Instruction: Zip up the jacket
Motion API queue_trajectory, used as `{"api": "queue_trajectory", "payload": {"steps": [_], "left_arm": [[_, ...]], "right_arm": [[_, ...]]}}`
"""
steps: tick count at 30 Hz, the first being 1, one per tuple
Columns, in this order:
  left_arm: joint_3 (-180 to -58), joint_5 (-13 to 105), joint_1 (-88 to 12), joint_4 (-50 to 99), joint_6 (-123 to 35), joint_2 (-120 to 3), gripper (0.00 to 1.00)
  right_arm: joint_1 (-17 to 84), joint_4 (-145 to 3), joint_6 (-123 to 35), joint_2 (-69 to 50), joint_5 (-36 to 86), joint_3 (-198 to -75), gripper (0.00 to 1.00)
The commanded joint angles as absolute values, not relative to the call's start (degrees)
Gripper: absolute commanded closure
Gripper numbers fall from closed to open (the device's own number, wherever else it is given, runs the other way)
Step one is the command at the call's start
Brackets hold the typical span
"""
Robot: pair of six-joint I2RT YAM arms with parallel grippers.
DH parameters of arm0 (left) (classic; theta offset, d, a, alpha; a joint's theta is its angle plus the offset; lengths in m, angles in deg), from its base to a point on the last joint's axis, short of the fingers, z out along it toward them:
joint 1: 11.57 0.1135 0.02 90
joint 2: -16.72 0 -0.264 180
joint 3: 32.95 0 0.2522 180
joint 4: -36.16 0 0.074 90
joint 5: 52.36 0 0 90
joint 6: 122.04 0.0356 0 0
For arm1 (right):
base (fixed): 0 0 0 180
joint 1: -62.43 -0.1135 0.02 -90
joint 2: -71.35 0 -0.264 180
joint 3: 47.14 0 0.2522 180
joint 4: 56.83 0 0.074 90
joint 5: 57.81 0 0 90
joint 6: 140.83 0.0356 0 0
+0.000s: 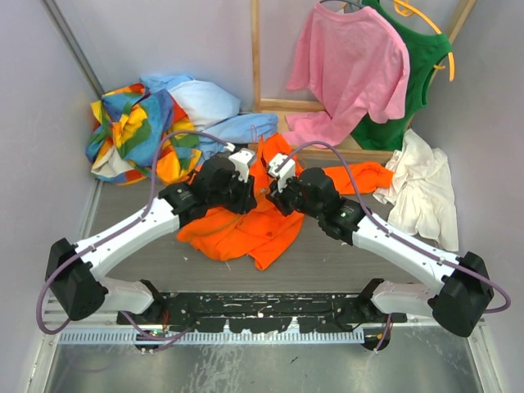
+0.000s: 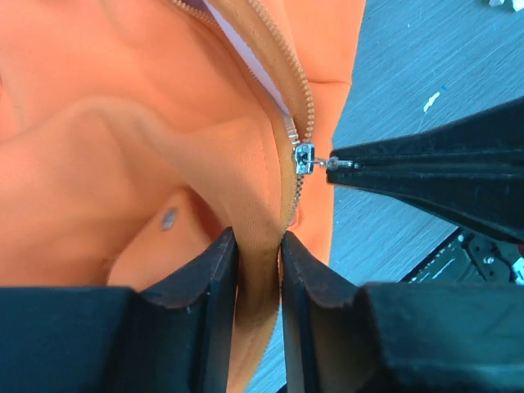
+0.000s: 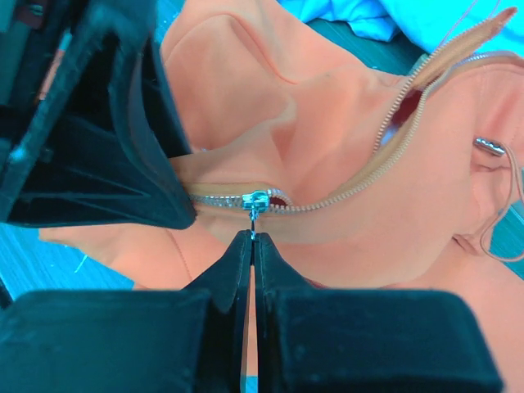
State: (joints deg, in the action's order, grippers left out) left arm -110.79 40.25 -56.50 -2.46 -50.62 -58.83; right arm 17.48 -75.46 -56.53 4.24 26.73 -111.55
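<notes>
The pull tab, now on the jacket's zipper slider, will be released by my right gripper just in front of the orange sleeve (image 1: pixel 335 218) that reaches the white cloth.
The orange jacket (image 1: pixel 237 229) lies crumpled on the table between both arms. In the left wrist view its zipper (image 2: pixel 288 78) runs down to a silver slider (image 2: pixel 304 155), with pale lining showing in the open part above. My left gripper (image 2: pixel 259 243) is shut on the jacket's zipped edge just below the slider. My right gripper (image 3: pixel 253 237) is shut on the small pull tab of the slider (image 3: pixel 255 199). The zipper teeth (image 3: pixel 409 90) past the slider spread apart. From above, the left gripper (image 1: pixel 248 190) and right gripper (image 1: pixel 273 195) meet over the jacket.
A multicoloured patchwork garment (image 1: pixel 135 131) and a light blue cloth (image 1: pixel 205 102) lie at the back left. A pink T-shirt (image 1: pixel 352 70) and a green garment (image 1: pixel 422 61) hang at the back right, above a white cloth (image 1: pixel 426 188). Grey walls close both sides.
</notes>
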Motion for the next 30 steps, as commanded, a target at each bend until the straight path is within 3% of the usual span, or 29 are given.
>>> {"api": "queue_trajectory", "payload": {"steps": [1,3,4,12,24,30], "left_arm": [[-112.3,42.0,-55.3,-1.7,-50.1,-57.4,0.84],[-111.1,41.2,-54.6,-2.7,-50.0,-54.9,0.99],[-110.6,40.3,-54.3,-3.5,-49.7,-53.4,1.0],[-117.6,31.1,-52.0,-12.6,-43.0,-46.9,1.0],[-143.6,24.1,-50.4,-19.2,-36.3,-47.4,1.0],[-136.2,22.9,-50.4,-17.1,-38.0,-44.4,1.0]], "right_arm": [[17.4,-72.2,-57.4,6.0,31.6,-111.3,0.99],[18.5,-72.2,-57.5,6.1,33.3,-111.8,0.99],[19.2,-72.2,-57.6,6.0,34.3,-112.3,0.99],[26.9,-75.6,-60.8,5.3,37.8,-122.2,0.99],[34.9,-84.0,-65.8,7.2,40.1,-143.4,0.99],[35.1,-84.5,-63.7,11.1,38.9,-136.6,0.99]]}}
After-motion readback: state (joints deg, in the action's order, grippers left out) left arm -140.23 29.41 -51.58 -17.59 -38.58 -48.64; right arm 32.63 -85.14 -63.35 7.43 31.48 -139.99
